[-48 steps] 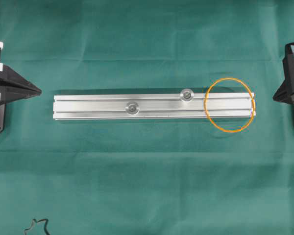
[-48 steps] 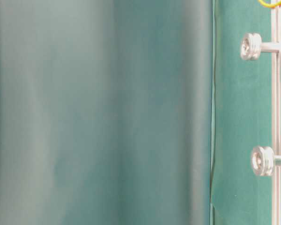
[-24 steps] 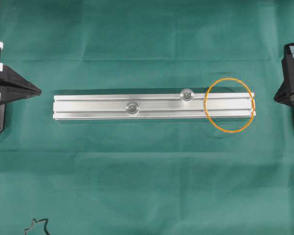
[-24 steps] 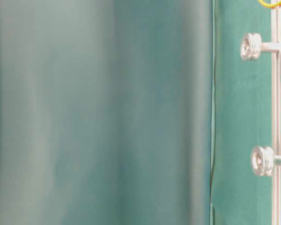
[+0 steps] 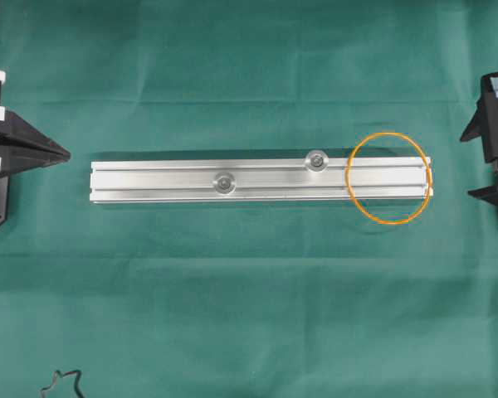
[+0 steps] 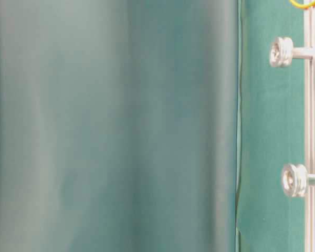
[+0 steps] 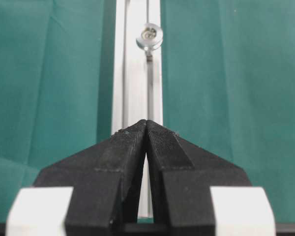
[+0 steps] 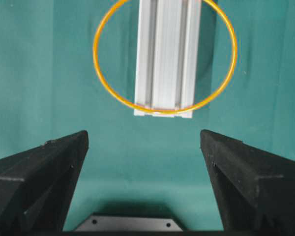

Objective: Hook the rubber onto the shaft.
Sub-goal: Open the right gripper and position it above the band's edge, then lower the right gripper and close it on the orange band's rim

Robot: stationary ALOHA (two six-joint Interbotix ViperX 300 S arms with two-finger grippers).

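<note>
The rubber lies across the right end of the silver rail in the overhead view, with its near side over the cloth below the rail, and my right gripper should close on the rubber's near side (image 5: pixel 389 224) (image 8: pixel 95 48) there.
The rubber (image 5: pixel 389 223), a thin orange band, lies loose round the right end of the silver rail (image 5: pixel 149 182), resting on the rail and the cloth. Two silver shafts stand on the rail, one near the band (image 5: pixel 316 160) and one at mid-rail (image 5: pixel 224 182). My right gripper (image 5: pixel 466 165) is open and empty at the right edge, short of the band (image 8: pixel 95 54), which lies ahead of its spread fingers (image 8: pixel 143 135). At the far left, my left gripper (image 5: pixel 66 153) is shut on nothing, pointing along the rail toward a shaft (image 7: pixel 149 36).
A small dark wiry squiggle (image 5: pixel 62 383) lies at the bottom left of the green cloth. In the table-level view a blurred green fold fills most of the frame, with the two shafts (image 6: pixel 281 51) at the right.
My right gripper has gone from shut to wide open. The band, the rail and the left gripper have not moved.
</note>
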